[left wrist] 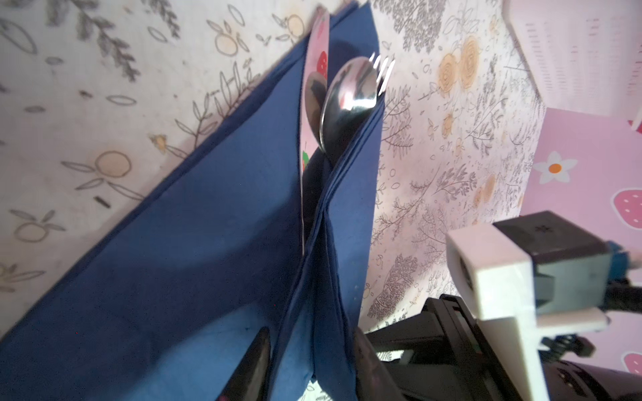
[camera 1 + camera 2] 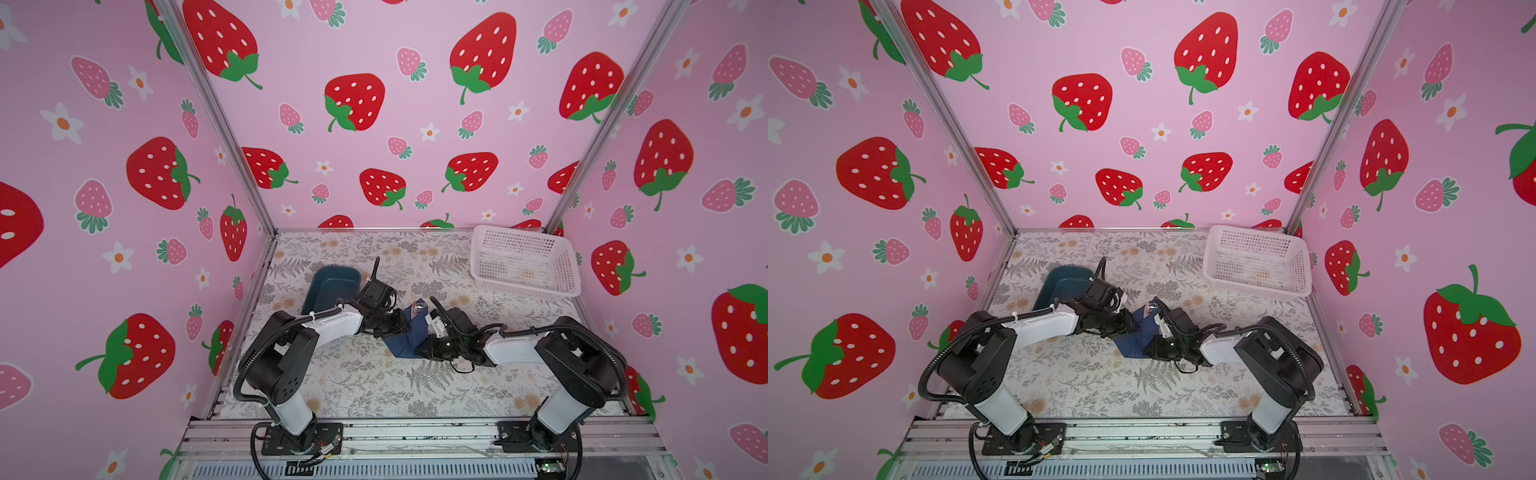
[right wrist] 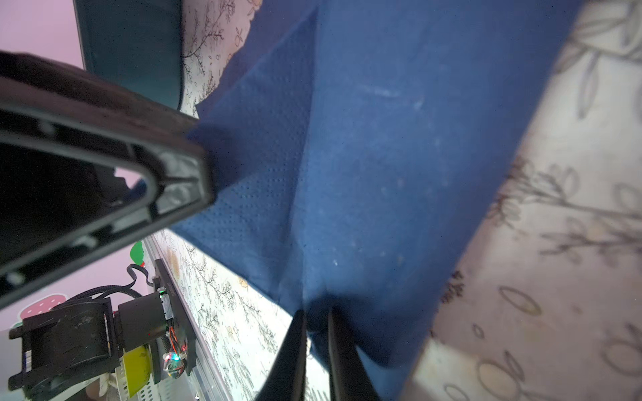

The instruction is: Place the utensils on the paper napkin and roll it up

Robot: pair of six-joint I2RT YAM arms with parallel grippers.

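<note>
The napkin's fold bunches into loose layers between my left gripper's fingers. I should use that gripper to pinch just the fold's loose edge (image 1: 286, 317) and draw it flat.
The paper napkin (image 2: 403, 340) (image 2: 1133, 340), dark navy, is raised into a steep fold mid-table between both grippers. The utensils (image 2: 419, 309) (image 2: 1150, 309) poke out of its far end. In the left wrist view a shiny spoon (image 1: 347, 104), fork tines (image 1: 382, 69) and a knife blade (image 1: 314, 104) lie inside the fold. My left gripper (image 1: 311, 364) straddles the fold's near end, its jaws apart, with loose layers between them. My right gripper (image 3: 317, 314) is shut on a napkin (image 3: 364, 156) edge.
A dark teal tub (image 2: 328, 286) (image 3: 132, 45) lies behind my left arm. A white mesh basket (image 2: 523, 262) (image 2: 1258, 259) stands at the back right corner. The two wrists nearly meet over the floral tabletop (image 2: 374, 386).
</note>
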